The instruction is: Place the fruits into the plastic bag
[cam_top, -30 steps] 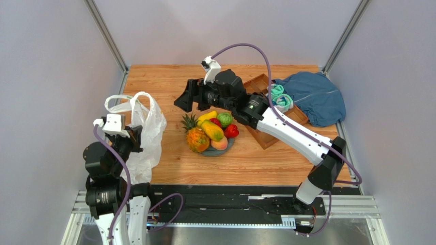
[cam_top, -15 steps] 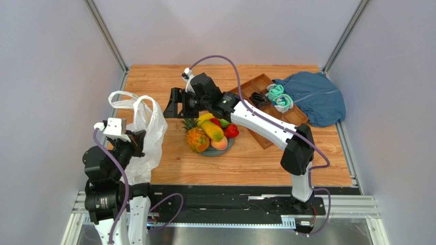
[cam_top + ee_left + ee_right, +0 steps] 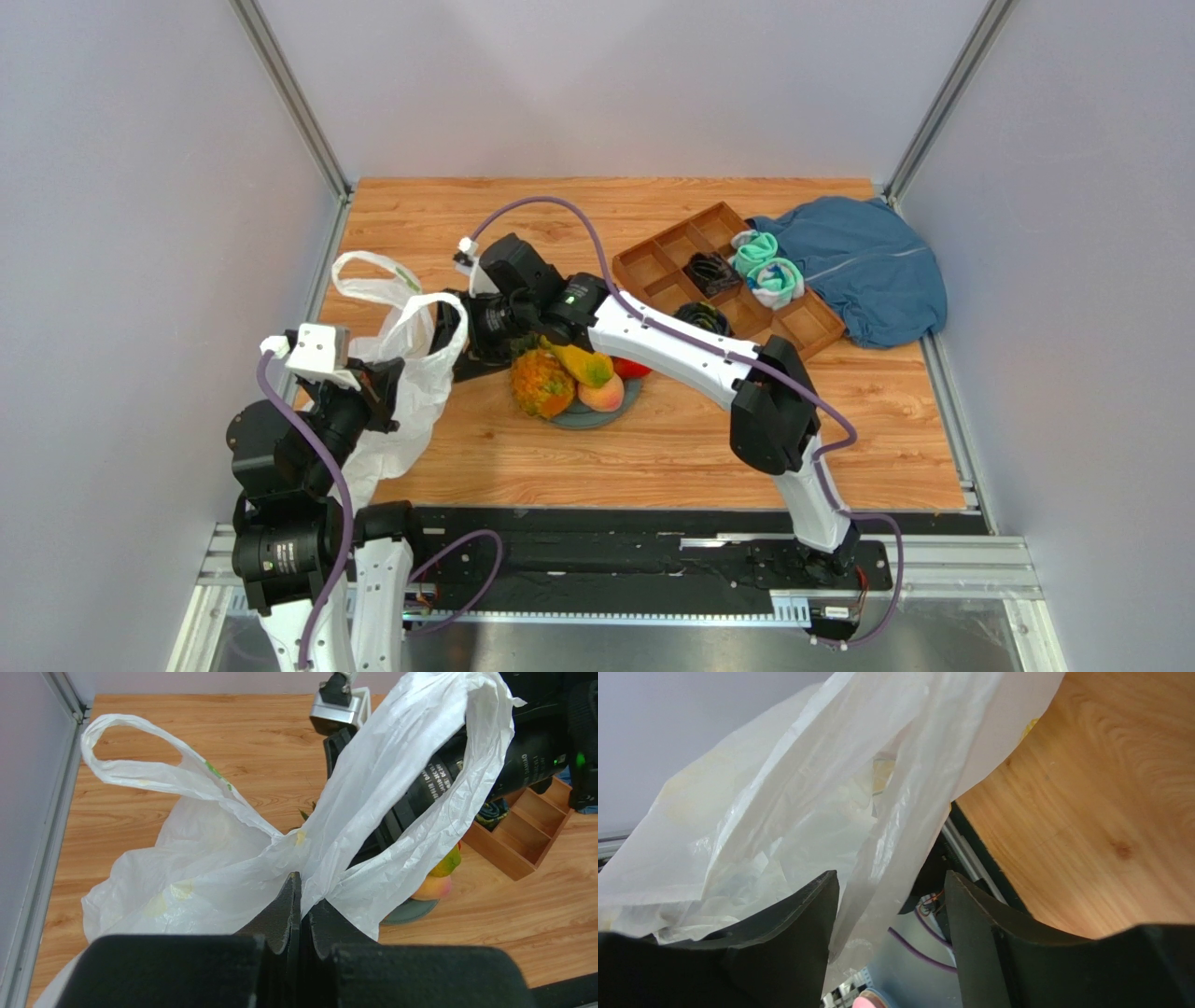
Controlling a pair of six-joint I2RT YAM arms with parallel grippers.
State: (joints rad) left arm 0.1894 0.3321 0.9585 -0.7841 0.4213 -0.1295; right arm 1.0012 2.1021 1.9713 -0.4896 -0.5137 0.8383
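The bag's opening is bunched up where my left gripper pinches its rim, so that gripper should open, grab the bag's rim nearer the far handle (image 3: 410, 296) and pull it wide.
The white plastic bag (image 3: 397, 375) lies at the left of the table, its handles raised. My left gripper (image 3: 303, 889) is shut on the bag's edge (image 3: 309, 861) and holds it up. My right gripper (image 3: 891, 889) is open, with one bag handle (image 3: 906, 819) hanging between its fingers; in the top view it (image 3: 446, 325) sits at the bag's mouth. The fruits, among them a pineapple (image 3: 537, 380), a mango (image 3: 586, 364) and a peach (image 3: 603, 396), lie on a grey plate (image 3: 572, 416) under the right arm.
A wooden divided tray (image 3: 709, 273) with rolled black and teal socks (image 3: 765, 266) stands at the back right beside a blue cloth (image 3: 863, 266). The metal frame rail (image 3: 60, 707) runs along the table's left edge.
My right arm has swung left from above the fruit plate to the bag's mouth, and the bag handle now hangs between its fingers. My left gripper has shifted the bag's edge slightly.
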